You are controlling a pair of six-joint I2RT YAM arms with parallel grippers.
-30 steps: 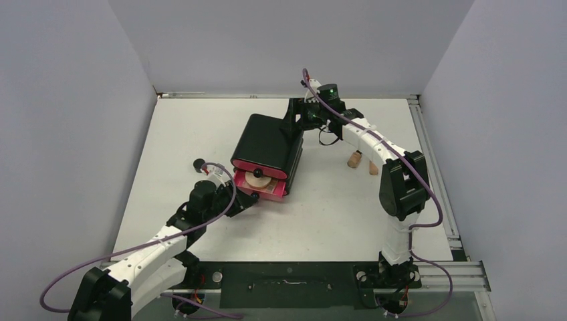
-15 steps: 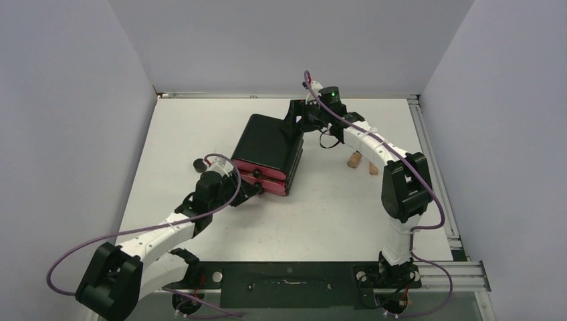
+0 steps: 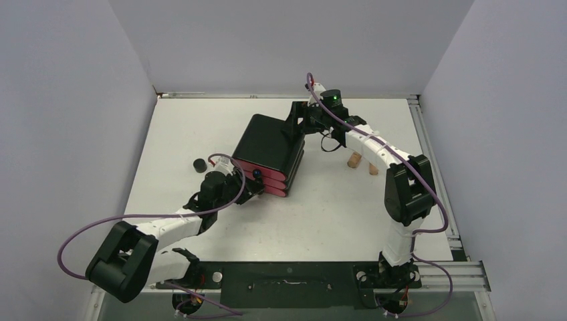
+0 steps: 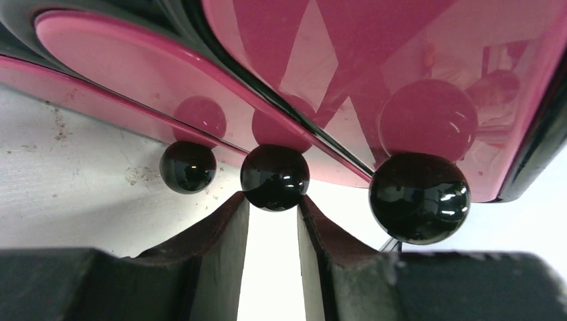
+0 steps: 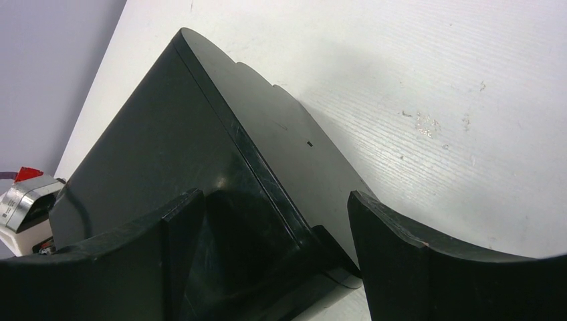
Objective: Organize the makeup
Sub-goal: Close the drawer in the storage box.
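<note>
The left gripper's fingers pinch just the front end of the middle knob, so the robot should open them, move down and grip the bottom knob (image 4: 188,167) around its middle.
The black cabinet (image 3: 267,144) lies on the table with all its pink drawers (image 4: 401,67) closed. My left gripper (image 3: 251,180) is at the drawer fronts. In the left wrist view its fingertips pinch the middle black knob (image 4: 275,177), so the left gripper (image 4: 273,200) is shut on it. A small black round jar (image 3: 198,164) sits left of the cabinet. Two tan tubes (image 3: 354,159) lie to its right. My right gripper (image 3: 299,124) is open and straddles the cabinet's (image 5: 167,147) back corner; the right gripper (image 5: 274,197) has its right finger clear of the cabinet.
Two more black knobs (image 4: 188,166) (image 4: 419,197) flank the pinched one. Grey walls enclose the white table (image 3: 200,120) on three sides. A metal rail (image 3: 428,154) runs along its right edge.
A pink drawer with a peach disc in it stood open a second ago and is now pushed in. My left arm moved forward with it. The right gripper barely moved.
</note>
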